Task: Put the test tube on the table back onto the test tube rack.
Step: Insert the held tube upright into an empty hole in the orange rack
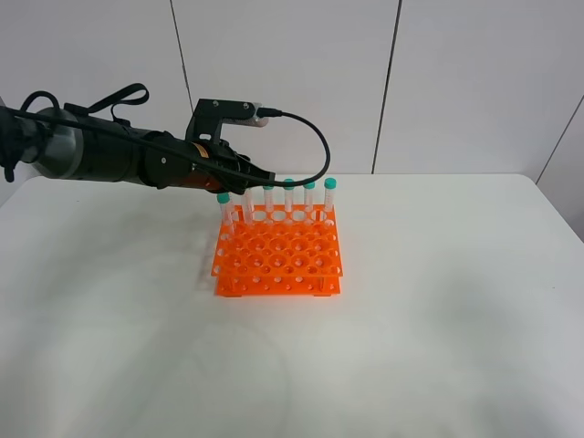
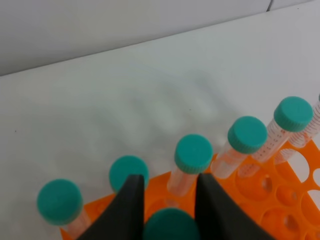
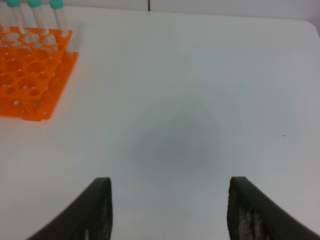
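The robot's left gripper needs to release the test tube in the orange rack's hole (image 1: 246,230) just in front of the back row.
The orange test tube rack (image 1: 278,260) stands on the white table (image 1: 438,319) just left of centre. Several teal-capped tubes (image 1: 288,196) stand upright along its back row. My left gripper (image 1: 239,182) reaches in from the left over the rack's back left corner. In the left wrist view its fingers (image 2: 132,205) flank the teal cap of the test tube (image 2: 170,225). That tube is held upright above the rack, just in front of the back row (image 2: 193,152). My right gripper (image 3: 170,180) is open and empty over bare table, right of the rack (image 3: 30,75). No tube lies on the table.
White wall panels (image 1: 292,73) close off the scene behind the table's far edge. The left arm's black cable (image 1: 315,146) loops above the rack's back row. The rack's front rows of holes (image 1: 283,269) hold no tubes.
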`<state>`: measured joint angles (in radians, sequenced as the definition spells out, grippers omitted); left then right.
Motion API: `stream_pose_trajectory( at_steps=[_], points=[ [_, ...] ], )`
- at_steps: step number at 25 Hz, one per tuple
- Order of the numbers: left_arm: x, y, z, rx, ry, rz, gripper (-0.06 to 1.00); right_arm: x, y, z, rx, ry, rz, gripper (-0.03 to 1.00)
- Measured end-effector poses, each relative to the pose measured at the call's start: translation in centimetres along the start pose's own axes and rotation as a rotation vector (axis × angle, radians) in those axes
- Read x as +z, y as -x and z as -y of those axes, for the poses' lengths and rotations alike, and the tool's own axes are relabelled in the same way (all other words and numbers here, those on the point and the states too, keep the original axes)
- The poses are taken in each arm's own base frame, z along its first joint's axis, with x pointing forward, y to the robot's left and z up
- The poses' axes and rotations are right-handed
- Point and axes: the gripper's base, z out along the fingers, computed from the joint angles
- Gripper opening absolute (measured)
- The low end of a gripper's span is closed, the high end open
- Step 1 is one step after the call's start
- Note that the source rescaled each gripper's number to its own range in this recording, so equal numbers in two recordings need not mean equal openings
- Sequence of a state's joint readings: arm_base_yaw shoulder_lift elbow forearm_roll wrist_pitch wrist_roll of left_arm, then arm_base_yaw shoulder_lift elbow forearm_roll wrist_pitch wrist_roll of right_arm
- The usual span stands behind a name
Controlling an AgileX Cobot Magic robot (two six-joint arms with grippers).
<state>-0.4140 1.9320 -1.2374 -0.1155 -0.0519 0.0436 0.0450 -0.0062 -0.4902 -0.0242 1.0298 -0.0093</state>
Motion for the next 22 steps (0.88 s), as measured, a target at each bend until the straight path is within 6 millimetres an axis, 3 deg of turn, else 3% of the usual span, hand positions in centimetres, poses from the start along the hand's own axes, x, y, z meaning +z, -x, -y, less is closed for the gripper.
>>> stream_pose_trajectory(
  at_steps=[10, 22],
  points=[
    [0.1, -0.1, 0.0, 0.002, 0.0, -0.006, 0.0, 0.0, 0.0, 0.0, 0.0, 0.0, 0.0, 0.54],
    [1.8, -2.1, -0.1, -0.02, 0.005, -0.064, 0.0, 0.0, 0.0, 0.0, 0.0, 0.0, 0.0, 0.54]
  ],
)
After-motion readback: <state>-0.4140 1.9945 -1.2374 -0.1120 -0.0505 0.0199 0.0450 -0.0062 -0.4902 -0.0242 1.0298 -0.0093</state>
